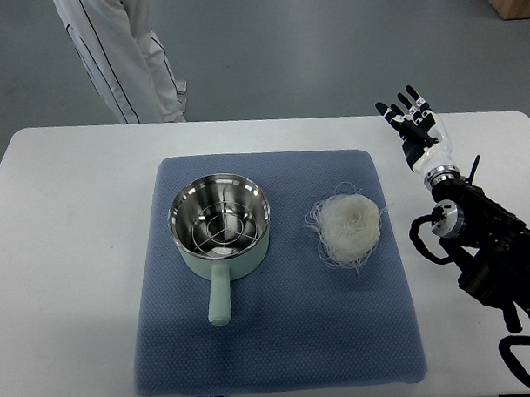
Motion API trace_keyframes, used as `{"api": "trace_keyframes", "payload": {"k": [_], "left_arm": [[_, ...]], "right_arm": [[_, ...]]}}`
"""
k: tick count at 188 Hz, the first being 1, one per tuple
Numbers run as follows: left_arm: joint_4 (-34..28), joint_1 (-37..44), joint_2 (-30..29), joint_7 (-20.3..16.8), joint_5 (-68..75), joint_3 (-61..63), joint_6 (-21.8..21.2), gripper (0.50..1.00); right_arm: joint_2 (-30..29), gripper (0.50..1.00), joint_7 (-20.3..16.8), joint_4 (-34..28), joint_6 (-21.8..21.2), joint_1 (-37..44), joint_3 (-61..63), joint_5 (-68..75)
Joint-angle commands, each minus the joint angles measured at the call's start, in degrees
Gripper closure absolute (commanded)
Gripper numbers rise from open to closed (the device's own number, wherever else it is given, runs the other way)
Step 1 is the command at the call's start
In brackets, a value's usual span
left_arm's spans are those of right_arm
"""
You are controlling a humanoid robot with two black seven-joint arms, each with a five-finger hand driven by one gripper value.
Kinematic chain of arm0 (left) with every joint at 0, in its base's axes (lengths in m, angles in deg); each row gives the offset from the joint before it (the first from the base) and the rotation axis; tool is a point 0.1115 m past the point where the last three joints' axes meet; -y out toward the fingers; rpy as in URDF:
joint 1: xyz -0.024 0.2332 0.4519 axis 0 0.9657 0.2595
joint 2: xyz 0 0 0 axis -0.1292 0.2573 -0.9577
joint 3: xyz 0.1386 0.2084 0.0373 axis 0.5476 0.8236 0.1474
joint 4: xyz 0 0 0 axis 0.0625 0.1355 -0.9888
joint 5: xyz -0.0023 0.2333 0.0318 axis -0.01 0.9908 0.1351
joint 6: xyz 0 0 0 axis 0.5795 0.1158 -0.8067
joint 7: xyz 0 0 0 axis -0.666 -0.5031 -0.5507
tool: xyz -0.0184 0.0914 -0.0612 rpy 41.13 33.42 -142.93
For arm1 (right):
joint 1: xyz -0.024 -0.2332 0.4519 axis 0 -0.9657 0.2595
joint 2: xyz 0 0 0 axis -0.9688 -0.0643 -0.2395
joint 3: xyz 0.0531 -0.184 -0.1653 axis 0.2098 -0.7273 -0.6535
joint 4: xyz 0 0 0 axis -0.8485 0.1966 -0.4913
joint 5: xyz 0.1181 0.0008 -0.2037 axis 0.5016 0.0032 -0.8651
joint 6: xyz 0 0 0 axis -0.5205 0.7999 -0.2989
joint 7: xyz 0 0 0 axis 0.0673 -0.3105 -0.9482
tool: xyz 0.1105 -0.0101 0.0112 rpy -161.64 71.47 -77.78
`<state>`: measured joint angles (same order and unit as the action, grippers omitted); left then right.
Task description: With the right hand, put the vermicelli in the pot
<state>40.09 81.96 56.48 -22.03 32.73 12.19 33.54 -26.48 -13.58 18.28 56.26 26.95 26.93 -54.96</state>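
The fingers of my right gripper will close on the far half of the white vermicelli (352, 213), the part closest to the blue mat's far edge.
A pale green pot (220, 225) with a shiny steel inside and a short handle toward me sits on the left half of a blue mat (277, 338). A white nest of vermicelli (348, 224) lies on the mat to the pot's right, apart from it. My right hand (411, 119) hovers over the table's far right, up and to the right of the vermicelli, fingers spread and holding nothing. Its black arm (485, 250) comes in from the right edge. The left arm does not show.
The mat lies on a white table (63, 244). A person in white trousers (122, 45) stands beyond the table's far left edge. A brown box corner (524, 7) shows at the top right on the grey floor.
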Motion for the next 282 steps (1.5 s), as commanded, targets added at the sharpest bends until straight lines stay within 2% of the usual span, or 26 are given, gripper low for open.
{"api": "trace_keyframes", "payload": {"k": [1,207,282], "left_arm": [[0.0,0.0,0.0,0.0,0.1,0.1,0.0,0.5],[-0.2,-0.7,0.0,-0.3,0.0,-0.2,-0.1,0.5],[-0.1,-0.7,0.0,-0.3,0.0,-0.2,-0.1,0.5]], "right_arm": [[0.0,0.576,0.1,0.0,0.0,-0.1,0.1,0.0],[0.3,0.576,0.1,-0.1,-0.1,0.1,0.4,0.0],[1.4,0.579,-0.1,-0.7,0.3,3.5,-0.8,-0.8]]}}
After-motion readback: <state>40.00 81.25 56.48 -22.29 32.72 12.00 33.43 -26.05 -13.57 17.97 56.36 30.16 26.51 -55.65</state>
